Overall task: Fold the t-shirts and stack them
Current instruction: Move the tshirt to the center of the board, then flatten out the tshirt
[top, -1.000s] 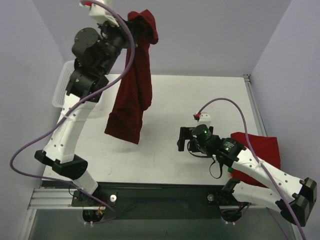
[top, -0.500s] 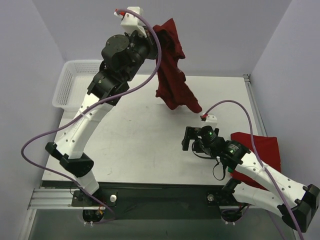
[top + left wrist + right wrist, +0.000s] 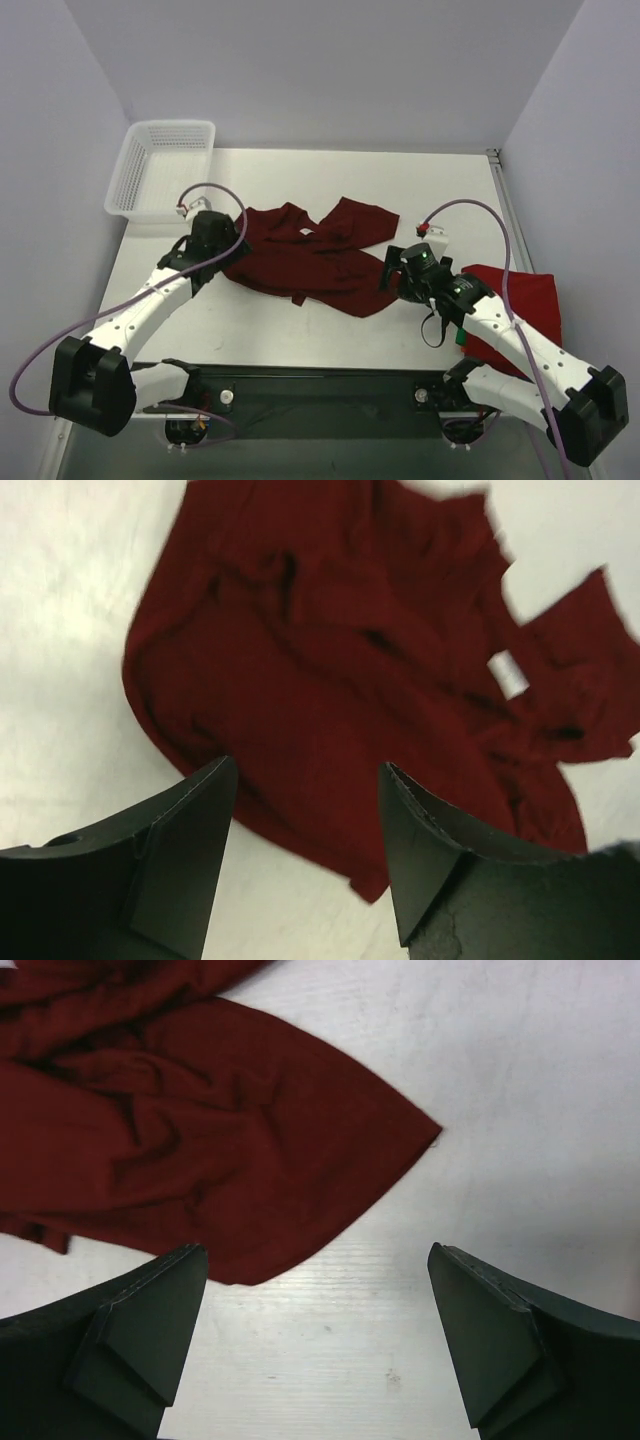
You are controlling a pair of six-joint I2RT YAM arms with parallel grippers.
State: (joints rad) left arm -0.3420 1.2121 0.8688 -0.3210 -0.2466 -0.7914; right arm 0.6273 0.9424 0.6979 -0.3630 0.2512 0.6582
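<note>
The dark maroon t-shirt's pointed corner [image 3: 398,273] [image 3: 415,1140], the one closest to the red t-shirt, should be reached next by my right gripper, which should close there.
The dark maroon t-shirt [image 3: 310,258] lies crumpled and spread across the middle of the table, with a white neck label showing. My left gripper [image 3: 232,258] sits low at the shirt's left edge, open, and the left wrist view shows the maroon t-shirt [image 3: 330,670] beyond the gripper [image 3: 305,770] with nothing between the fingers. My right gripper [image 3: 388,272] is open at the shirt's right corner. In the right wrist view the maroon t-shirt [image 3: 200,1150] ends just short of the gripper [image 3: 315,1252], which is over bare table. A brighter red t-shirt [image 3: 520,300] lies folded at the right edge.
A white mesh basket [image 3: 165,165] stands at the back left corner. The right arm's forearm crosses over part of the red shirt. Purple cables loop from both wrists.
The left arm swung the hanging maroon shirt rightward and down from high up; the shirt now lies on the table and the left gripper has let go. The right gripper shifted slightly to the right.
</note>
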